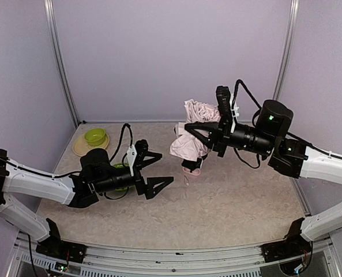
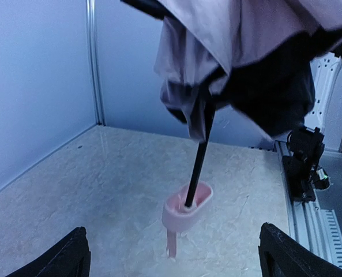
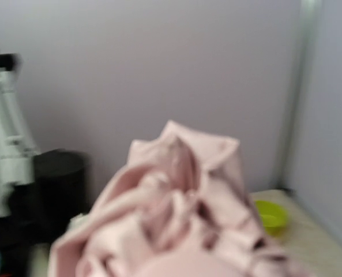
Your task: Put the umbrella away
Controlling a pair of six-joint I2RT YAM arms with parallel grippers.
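Next, my right gripper lets go of the umbrella on the bare tabletop (image 1: 188,188) just under its dangling strap, beside my left gripper's fingers.
The umbrella (image 1: 189,141) hangs half-collapsed at the middle back of the table, pale pink fabric bunched over black lining. My right gripper (image 1: 198,129) is shut on that fabric from the right. In the right wrist view blurred pink fabric (image 3: 171,219) fills the lower middle of the frame and hides the fingers. A thin black shaft (image 2: 198,161) slants down to the small pink handle (image 2: 185,209), with its strap dangling just over the tabletop. My left gripper (image 1: 159,171) stands wide open to the left of the handle, nothing between its fingers (image 2: 72,254).
A green bowl (image 1: 94,137) sits on a tan plate (image 1: 79,149) at the back left corner. Another green item (image 1: 120,168) shows under my left wrist. Grey walls close three sides, with metal posts (image 1: 61,63) at the corners.
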